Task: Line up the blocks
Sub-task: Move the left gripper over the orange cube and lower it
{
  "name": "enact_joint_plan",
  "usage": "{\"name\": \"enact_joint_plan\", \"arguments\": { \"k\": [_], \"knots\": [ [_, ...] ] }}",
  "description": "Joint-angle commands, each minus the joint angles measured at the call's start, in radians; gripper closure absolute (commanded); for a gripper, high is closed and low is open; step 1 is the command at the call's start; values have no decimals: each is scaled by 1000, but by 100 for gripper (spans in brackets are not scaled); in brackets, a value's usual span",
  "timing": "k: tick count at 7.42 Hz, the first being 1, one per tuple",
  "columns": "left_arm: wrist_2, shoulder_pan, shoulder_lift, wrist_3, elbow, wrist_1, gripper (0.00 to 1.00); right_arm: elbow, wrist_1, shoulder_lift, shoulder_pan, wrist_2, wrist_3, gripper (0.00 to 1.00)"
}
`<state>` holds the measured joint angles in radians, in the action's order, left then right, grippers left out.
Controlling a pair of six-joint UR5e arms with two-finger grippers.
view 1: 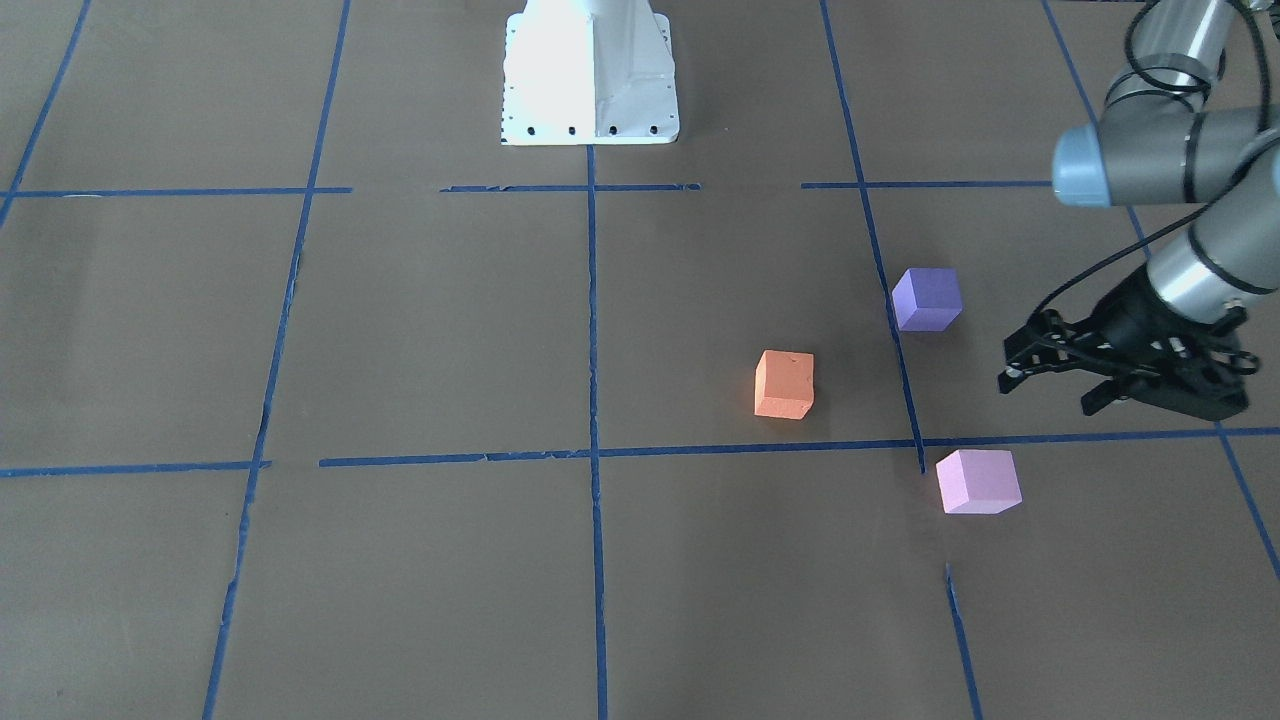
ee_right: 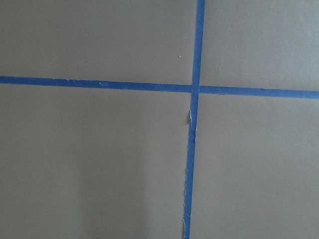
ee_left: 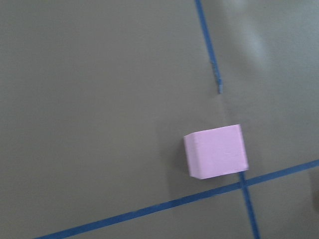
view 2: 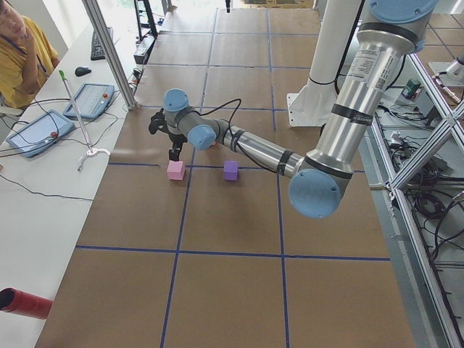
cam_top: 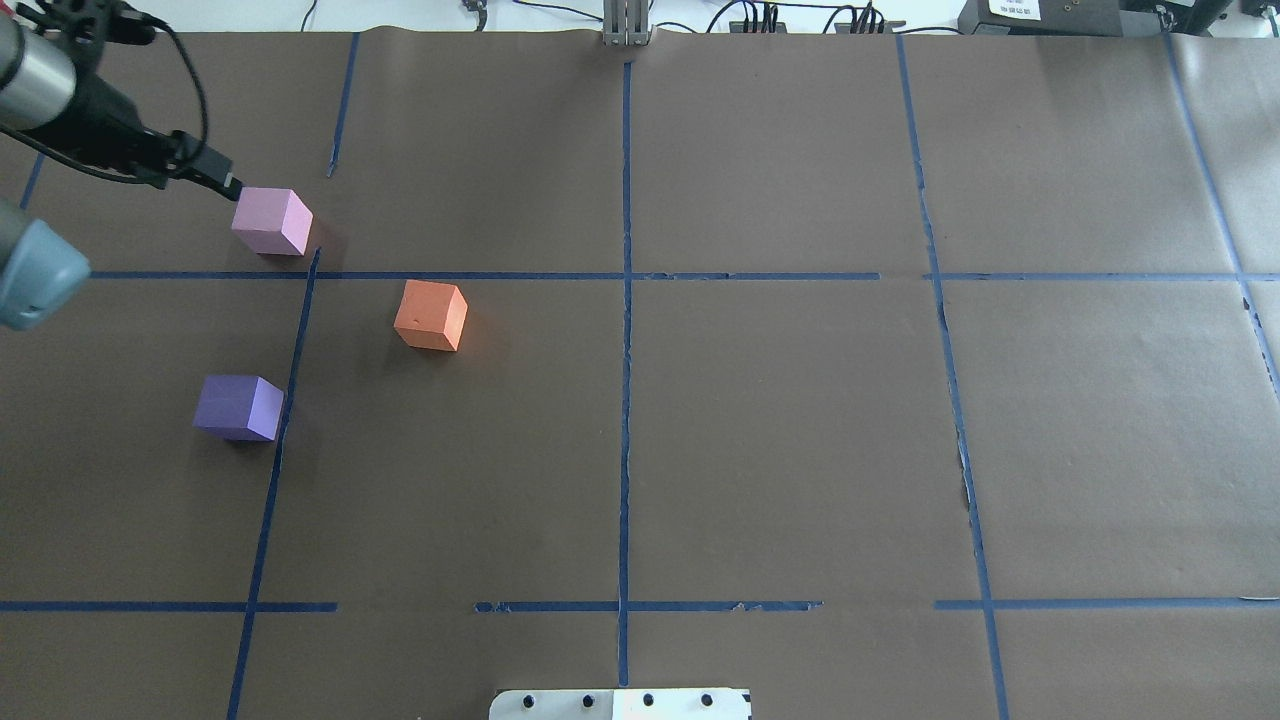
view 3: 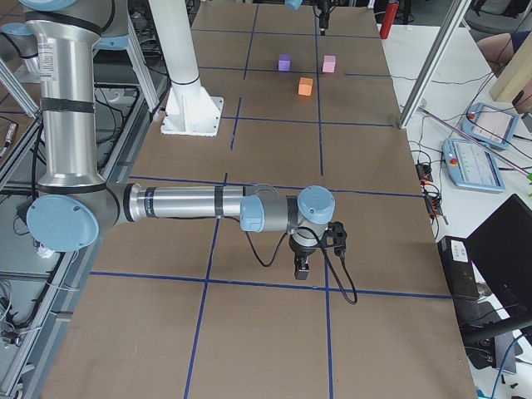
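Next, I move my left gripper over to the orange block (view 1: 785, 383), the block that is nearest the middle of the table.
Three foam cubes lie apart on the brown table. The orange block (view 1: 785, 384) (cam_top: 431, 315) is nearest the middle. The violet block (view 1: 927, 298) (cam_top: 238, 407) lies nearer the robot. The pale pink block (view 1: 978, 481) (cam_top: 272, 221) lies farthest from the robot, and it also shows in the left wrist view (ee_left: 215, 151) beside a blue tape crossing. My left gripper (view 1: 1048, 392) hovers open and empty between the violet and pink blocks, to their outer side. My right gripper (view 3: 303, 266) shows only in the exterior right view, far from the blocks; I cannot tell whether it is open or shut.
Blue tape lines (cam_top: 626, 350) divide the table into squares. The white robot base (view 1: 590, 75) stands at the robot's edge. An operator (view 2: 22, 51), tablets (view 2: 32, 134) and a red cylinder (view 2: 25, 302) are on the side bench.
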<state>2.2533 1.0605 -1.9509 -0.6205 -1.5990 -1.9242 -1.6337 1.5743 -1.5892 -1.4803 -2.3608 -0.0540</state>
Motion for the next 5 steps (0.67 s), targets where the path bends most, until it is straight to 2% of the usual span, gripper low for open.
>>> {"name": "enact_joint_plan", "arguments": {
  "k": [1, 2, 5],
  "knots": [
    [-122, -169, -92, -120, -1, 1, 0, 0, 1, 0, 0, 0, 0, 0],
    [-179, -235, -121, -225, 8, 1, 0, 0, 1, 0, 0, 0, 0, 0],
    [-221, -322, -121, -243, -9, 1, 0, 0, 0, 0, 0, 0, 0, 0]
  ]
}}
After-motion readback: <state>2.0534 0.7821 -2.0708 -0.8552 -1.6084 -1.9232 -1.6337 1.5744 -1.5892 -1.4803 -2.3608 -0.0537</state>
